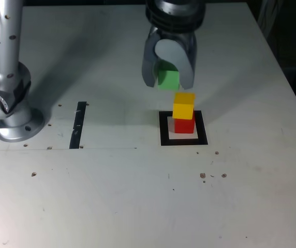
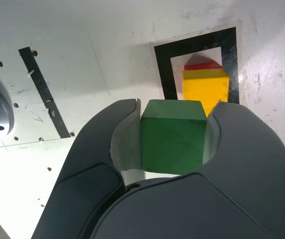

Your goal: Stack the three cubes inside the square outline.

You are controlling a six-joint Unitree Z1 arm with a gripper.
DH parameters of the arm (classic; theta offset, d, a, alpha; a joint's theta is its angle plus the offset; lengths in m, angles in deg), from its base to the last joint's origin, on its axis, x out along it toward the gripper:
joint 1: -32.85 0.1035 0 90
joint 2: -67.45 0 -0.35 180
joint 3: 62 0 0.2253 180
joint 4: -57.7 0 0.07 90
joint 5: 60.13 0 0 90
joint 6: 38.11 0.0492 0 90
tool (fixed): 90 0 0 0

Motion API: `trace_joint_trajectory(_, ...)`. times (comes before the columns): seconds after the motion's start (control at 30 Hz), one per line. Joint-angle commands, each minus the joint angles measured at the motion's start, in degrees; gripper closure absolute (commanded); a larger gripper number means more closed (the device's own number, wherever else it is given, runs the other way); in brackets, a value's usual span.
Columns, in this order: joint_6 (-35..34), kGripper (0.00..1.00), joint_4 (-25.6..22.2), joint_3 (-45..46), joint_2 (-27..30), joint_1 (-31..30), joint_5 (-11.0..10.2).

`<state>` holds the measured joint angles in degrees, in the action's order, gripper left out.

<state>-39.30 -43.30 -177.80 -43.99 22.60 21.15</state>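
My gripper needs to let go of the green cube, now held higher than the yellow cube and a little nearer my base, on top of the yellow cube point(image 1: 183, 95) point(image 2: 206, 93), over the red cube.
The red cube point(image 1: 185, 125) stands inside the square outline point(image 1: 164, 129) with the yellow cube point(image 1: 183, 105) stacked on top of it. My gripper point(image 1: 167, 80) is shut on the green cube point(image 1: 168, 79), holding it in the air just behind and slightly to the exterior view's left of the yellow cube, a little above its top. In the wrist view the green cube point(image 2: 172, 135) sits clamped in my gripper point(image 2: 173, 110), with the yellow cube point(image 2: 206, 88), a sliver of the red cube point(image 2: 202, 65) and the square outline point(image 2: 164, 69) beyond it.
A narrow black strip point(image 1: 78, 125) lies on the white table at the exterior view's left. The arm's grey base point(image 1: 5, 103) stands at the far left. Small holes and specks dot the table point(image 1: 137, 196).
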Motion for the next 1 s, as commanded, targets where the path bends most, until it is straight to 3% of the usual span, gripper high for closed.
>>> trace_joint_trajectory(0.0,-0.11,0.81,-0.33,-0.95,-0.98,-0.04,0.23)
trace_joint_trajectory(0.3,0.39,0.81,-0.14,-3.71,-5.45,-0.36,0.33)
trace_joint_trajectory(0.73,0.66,0.81,0.23,-4.91,-7.54,-0.39,-0.50)
trace_joint_trajectory(0.97,0.77,0.73,0.39,-5.03,-7.81,-0.39,-0.51)
